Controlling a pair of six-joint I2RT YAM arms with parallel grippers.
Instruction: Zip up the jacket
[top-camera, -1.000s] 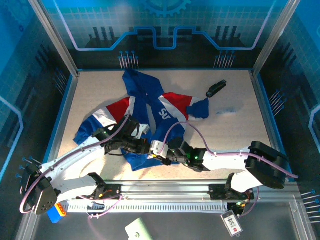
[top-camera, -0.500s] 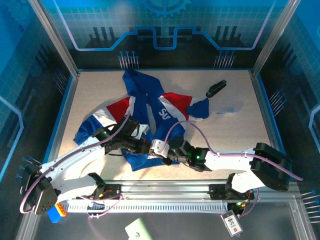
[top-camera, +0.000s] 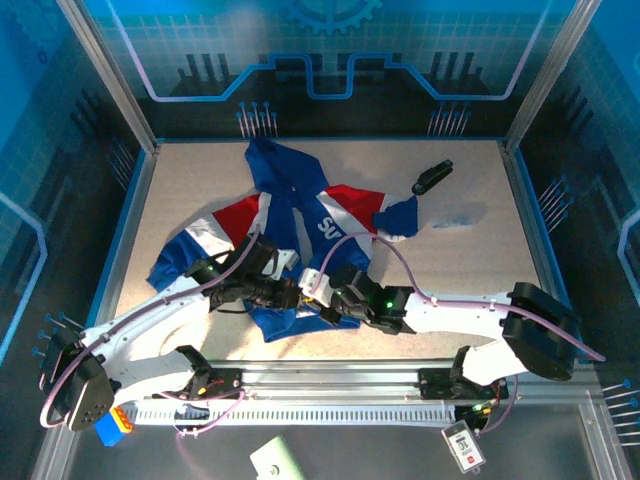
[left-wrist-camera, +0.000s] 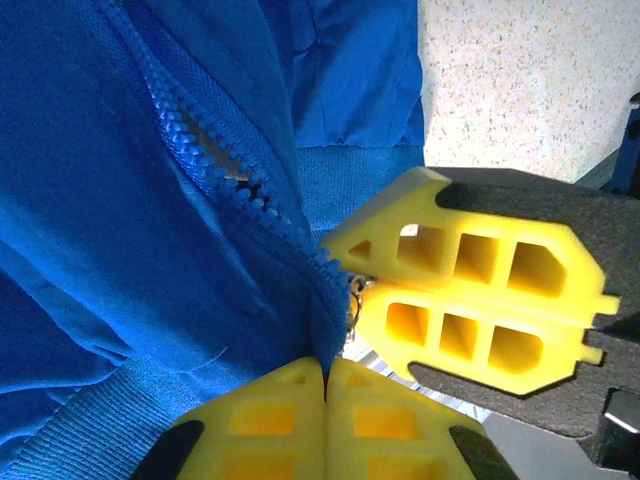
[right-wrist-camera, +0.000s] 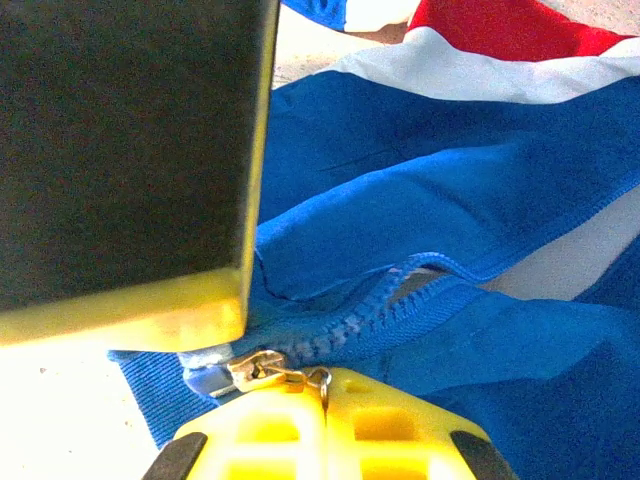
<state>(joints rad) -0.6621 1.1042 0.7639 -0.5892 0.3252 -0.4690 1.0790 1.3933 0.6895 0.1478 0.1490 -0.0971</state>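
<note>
Next, my left gripper opens again and takes the zipper's bottom end (right-wrist-camera: 206, 379) before the slider goes up, because it is pinching the jacket next to the slider.
The blue jacket (top-camera: 283, 190), with red and white shoulder panels, lies crumpled on the left-centre of the table. Both grippers meet at its near hem. My left gripper (top-camera: 288, 293) (left-wrist-camera: 325, 368) is shut on the blue fabric at the bottom end of the zipper (left-wrist-camera: 215, 160). My right gripper (top-camera: 318, 291) (right-wrist-camera: 322, 385) is shut on the metal pull of the zipper slider (right-wrist-camera: 255, 367), right beside the left fingers (right-wrist-camera: 130, 160). In the left wrist view the right fingers (left-wrist-camera: 470, 290) sit just right of the pull ring (left-wrist-camera: 355, 300). Above the slider the zipper teeth (right-wrist-camera: 400, 300) stand apart.
A black object (top-camera: 432, 176) lies at the back right of the table (top-camera: 460, 270). Metal frame posts (top-camera: 110, 80) and blue walls close in the sides and back. The rail (top-camera: 330, 385) with the arm bases runs along the near edge.
My right gripper has closed on the zipper pull, and its wrist has shifted slightly left and away from the near edge. The left gripper has kept its hold in place.
</note>
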